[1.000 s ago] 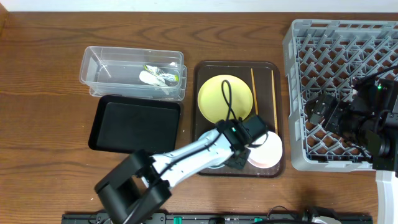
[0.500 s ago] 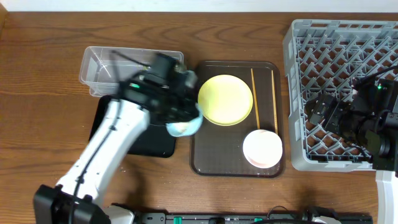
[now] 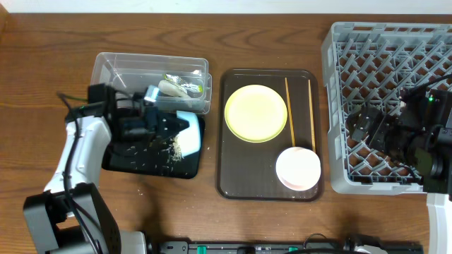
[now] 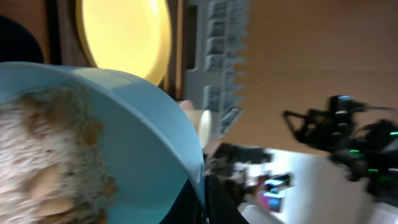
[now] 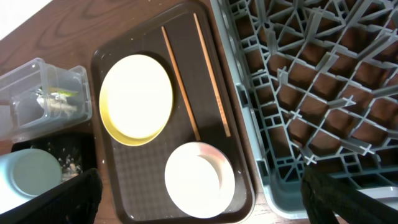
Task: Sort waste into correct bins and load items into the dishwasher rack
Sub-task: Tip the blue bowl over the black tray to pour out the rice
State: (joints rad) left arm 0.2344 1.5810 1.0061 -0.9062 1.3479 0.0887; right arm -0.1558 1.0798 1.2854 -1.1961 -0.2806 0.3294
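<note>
My left gripper has the light-blue bowl. I need to set it down on the brown serving tray (image 3: 244,166) beside the pinkish-white bowl.
My left gripper (image 3: 174,129) is shut on the rim of the light-blue bowl (image 3: 188,133), which it holds tipped on its side over the black tray (image 3: 120,156). Rice and brownish scraps (image 3: 164,146) lie scattered on that tray, and more rice (image 4: 43,162) clings inside the bowl (image 4: 130,124). The clear tub (image 3: 113,74) holds the green-and-orange wrapper (image 3: 189,84) and the white scrap (image 3: 169,88). The yellow plate (image 3: 256,113), two chopsticks (image 3: 288,106) and the pinkish-white bowl (image 3: 298,168) sit on the brown serving tray. My right gripper (image 3: 364,128) is open over the grey rack (image 3: 385,49). The white cup is in the pinkish-white bowl.
The brown serving tray (image 3: 233,180) lies between the black tray and the rack. In the right wrist view, the plate (image 5: 137,96), the pinkish-white bowl (image 5: 199,180) and the rack lattice (image 5: 298,74) show below my open right fingers (image 5: 202,211).
My left gripper lifted the blue bowl off the brown tray, carried it left and tipped it over the black tray. Rice now lies on that tray. The right arm has not moved.
</note>
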